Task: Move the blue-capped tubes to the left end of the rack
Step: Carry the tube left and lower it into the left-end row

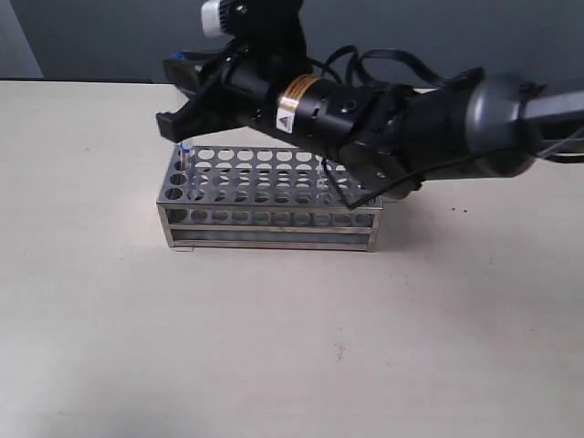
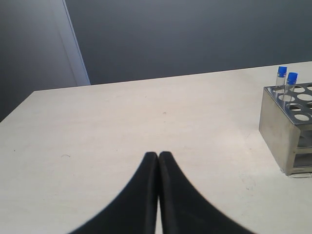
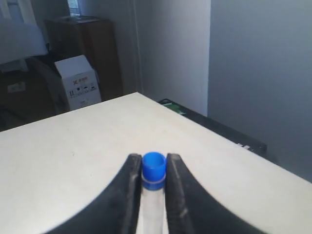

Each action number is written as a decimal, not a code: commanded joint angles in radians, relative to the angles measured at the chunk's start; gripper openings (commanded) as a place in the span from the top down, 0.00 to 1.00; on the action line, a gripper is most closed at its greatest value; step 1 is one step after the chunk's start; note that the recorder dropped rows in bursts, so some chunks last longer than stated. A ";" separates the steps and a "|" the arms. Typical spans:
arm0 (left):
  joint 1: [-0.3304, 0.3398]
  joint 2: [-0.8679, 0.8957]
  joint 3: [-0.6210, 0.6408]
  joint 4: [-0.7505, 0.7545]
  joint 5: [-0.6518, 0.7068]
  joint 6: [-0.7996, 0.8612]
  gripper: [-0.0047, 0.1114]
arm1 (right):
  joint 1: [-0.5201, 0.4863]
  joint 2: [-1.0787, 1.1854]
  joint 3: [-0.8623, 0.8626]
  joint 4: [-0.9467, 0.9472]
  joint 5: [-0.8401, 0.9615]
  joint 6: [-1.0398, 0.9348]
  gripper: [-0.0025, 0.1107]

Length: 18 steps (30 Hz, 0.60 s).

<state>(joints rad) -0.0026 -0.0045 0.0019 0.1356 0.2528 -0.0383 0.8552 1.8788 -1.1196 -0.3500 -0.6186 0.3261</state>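
Note:
My right gripper has a blue-capped tube. It will release this tube in the silver rack's left-end row, in the hole just behind the near corner hole (image 1: 173,192), in front of the standing blue-capped tubes.
The silver rack (image 1: 269,205) stands mid-table. My right arm reaches across over its left end, and my right gripper (image 1: 175,128) hangs just above that end. In the right wrist view this gripper (image 3: 154,158) is shut on a blue-capped tube (image 3: 154,171), with the cap level with the fingertips. The held tube is hidden in the exterior view. Two blue-capped tubes stand in the rack's left end. The left wrist view shows two capped tubes (image 2: 282,73) (image 2: 292,79) standing at the rack's end (image 2: 285,129). My left gripper (image 2: 158,155) is shut and holds nothing, low over the bare table.
The pale table (image 1: 274,347) runs all round the rack. A dark wall lies beyond its far edge (image 2: 170,75). The right wrist view shows a white box (image 3: 80,83) and a brown cabinet (image 3: 97,48) off the table.

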 commanded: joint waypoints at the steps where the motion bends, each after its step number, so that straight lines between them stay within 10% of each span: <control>1: -0.007 0.004 -0.002 0.000 -0.014 -0.003 0.96 | 0.039 0.083 -0.063 -0.008 0.014 0.001 0.98; 18: -0.007 0.004 -0.002 0.000 -0.014 -0.003 0.96 | 0.041 0.208 -0.143 0.001 0.057 -0.026 0.98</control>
<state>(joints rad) -0.0026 -0.0045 0.0019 0.1356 0.2528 -0.0383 0.8999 2.0786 -1.2576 -0.3561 -0.5765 0.3254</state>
